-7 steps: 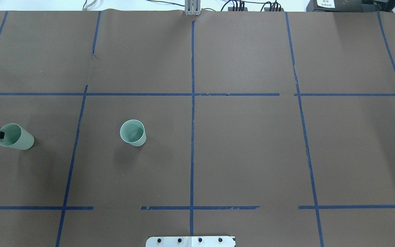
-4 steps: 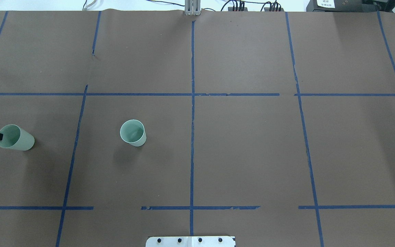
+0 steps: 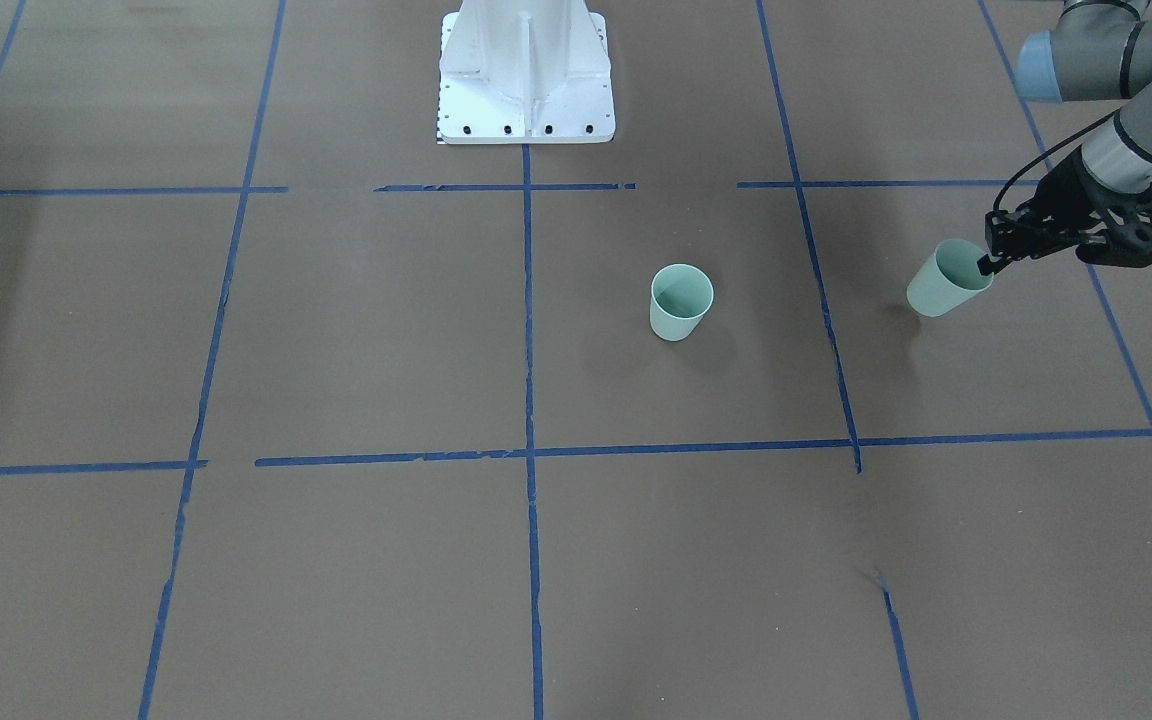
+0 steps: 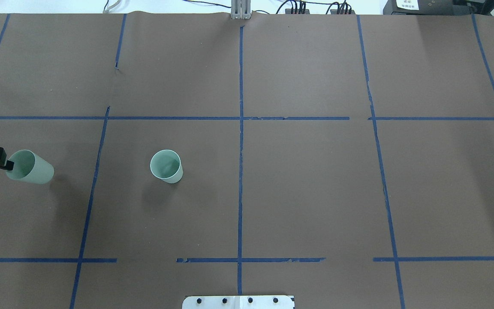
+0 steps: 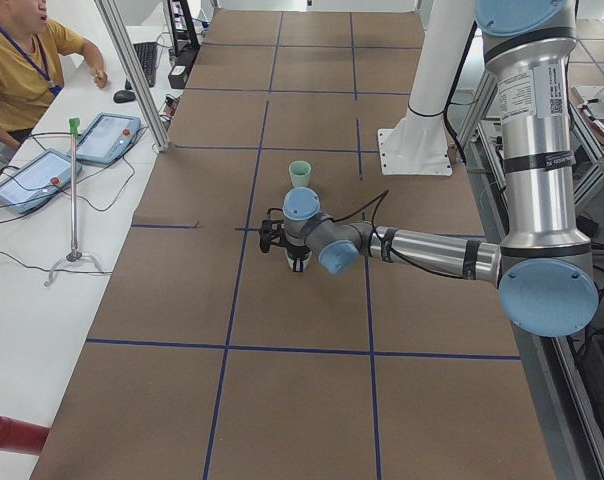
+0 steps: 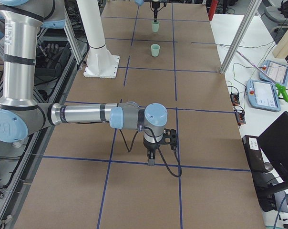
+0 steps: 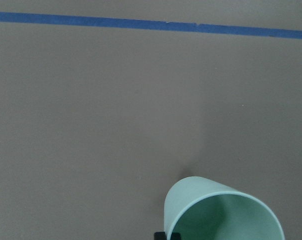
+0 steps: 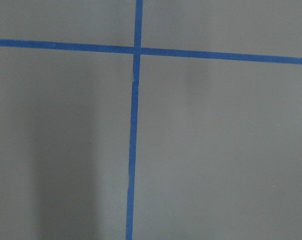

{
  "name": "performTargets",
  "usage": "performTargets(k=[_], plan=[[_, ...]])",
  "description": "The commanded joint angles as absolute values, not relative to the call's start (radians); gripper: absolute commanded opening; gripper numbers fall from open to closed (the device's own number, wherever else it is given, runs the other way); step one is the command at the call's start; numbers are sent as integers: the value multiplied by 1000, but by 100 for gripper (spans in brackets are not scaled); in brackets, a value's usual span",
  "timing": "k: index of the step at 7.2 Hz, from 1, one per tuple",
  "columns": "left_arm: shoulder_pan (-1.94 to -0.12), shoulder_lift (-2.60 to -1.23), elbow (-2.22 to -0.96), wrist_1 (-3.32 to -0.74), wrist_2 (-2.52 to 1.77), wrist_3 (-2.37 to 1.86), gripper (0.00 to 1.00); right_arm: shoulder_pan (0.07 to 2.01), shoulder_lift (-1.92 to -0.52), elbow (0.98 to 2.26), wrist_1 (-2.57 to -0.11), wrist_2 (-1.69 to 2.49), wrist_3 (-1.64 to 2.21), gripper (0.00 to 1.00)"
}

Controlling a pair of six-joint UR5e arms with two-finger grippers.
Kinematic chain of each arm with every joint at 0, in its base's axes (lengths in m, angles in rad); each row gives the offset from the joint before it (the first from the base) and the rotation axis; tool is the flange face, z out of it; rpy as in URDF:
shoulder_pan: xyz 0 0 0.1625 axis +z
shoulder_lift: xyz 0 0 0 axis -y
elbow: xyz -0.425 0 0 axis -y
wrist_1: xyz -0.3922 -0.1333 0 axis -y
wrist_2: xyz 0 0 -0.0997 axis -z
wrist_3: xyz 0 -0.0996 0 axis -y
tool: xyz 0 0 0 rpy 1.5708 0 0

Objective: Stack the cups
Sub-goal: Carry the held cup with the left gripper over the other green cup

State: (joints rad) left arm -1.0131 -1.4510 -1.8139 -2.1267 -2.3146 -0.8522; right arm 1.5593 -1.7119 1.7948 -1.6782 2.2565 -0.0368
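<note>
The robot's left gripper will release its mint-green cup inside the other mint-green cup [image 3: 682, 292] that is standing upright on the table.
Two pale mint-green cups are on the left half of the brown table. One cup [image 4: 167, 166] [image 3: 680, 300] stands upright and alone. My left gripper [image 4: 7, 164] [image 3: 984, 264] is shut on the rim of the other cup [image 4: 32, 172] [image 3: 940, 284], which hangs tilted just above the table; the left wrist view shows it [image 7: 223, 212] with a fingertip [image 7: 167, 234] at its rim. The held cup is left of the standing one in the overhead view. My right gripper [image 6: 150, 161] points down over a blue tape line, far from both cups; I cannot tell whether it is open or shut.
Blue tape lines divide the brown table [image 4: 315, 193] into squares. The white robot base [image 3: 526, 80] stands at the table's near-robot edge. An operator [image 5: 17, 60] sits at a side bench with tablets [image 5: 107, 137].
My left gripper has moved a little to the right with its cup, and the cup's tilt is about the same. The standing cup has not moved.
</note>
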Motion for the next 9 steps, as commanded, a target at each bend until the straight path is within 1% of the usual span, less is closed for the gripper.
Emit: performTargets(k=[1, 2, 3, 5, 7, 9], plan=[[-1017, -1557, -1895, -1887, -2329, -870, 0, 1560, -1712, 1795, -1678, 2256, -37, 100], [-1019, -1600, -1960, -1764, -2326, -879, 0, 1560, -1712, 1795, -1678, 2256, -37, 100], [-1023, -1691, -1985, -1635, -2324, -946, 0, 1560, -1712, 1795, -1678, 2256, -37, 100], [-1000, -1924, -1985, -1443, -2318, -1114, 0, 1560, -1712, 1795, -1678, 2256, -37, 100], [-867, -2031, -1954, -1433, -2217, -1320, 0, 1559, -1712, 1795, -1678, 2256, -37, 100], [-783, -2052, -1953, -1431, -2145, -1435, 0, 1559, -1712, 1795, -1678, 2256, -37, 100]])
